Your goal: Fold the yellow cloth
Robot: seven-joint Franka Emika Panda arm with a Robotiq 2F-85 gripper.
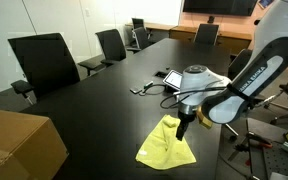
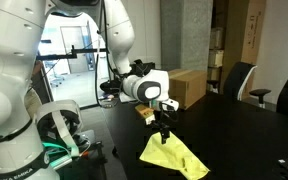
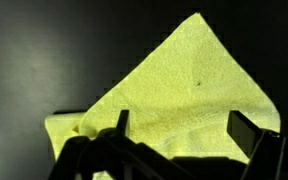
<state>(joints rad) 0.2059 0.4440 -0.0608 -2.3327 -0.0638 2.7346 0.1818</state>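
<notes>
The yellow cloth's pointed (image 1: 194, 160) (image 3: 197, 18) near-side corner is the one toward the robot arm's base. My gripper should go to that corner next and close there.
The yellow cloth (image 1: 166, 144) lies on the black table, partly folded into a rough triangle with its corners flat on the table. It shows in both exterior views (image 2: 174, 156) and covers part of the wrist view (image 3: 179, 95), with black table around it. My gripper (image 1: 183, 128) hangs just above the cloth's upper corner, also seen in an exterior view (image 2: 163, 135). In the wrist view the two fingers (image 3: 179, 130) stand wide apart over the cloth with nothing between them. The gripper is open and empty.
A small tablet (image 1: 170, 77) and cables lie on the table behind the arm. A cardboard box (image 1: 19, 145) sits at the near corner. Black office chairs (image 1: 46, 60) line the table's far side. In the second exterior view the same cardboard box (image 2: 187, 86) stands behind the arm.
</notes>
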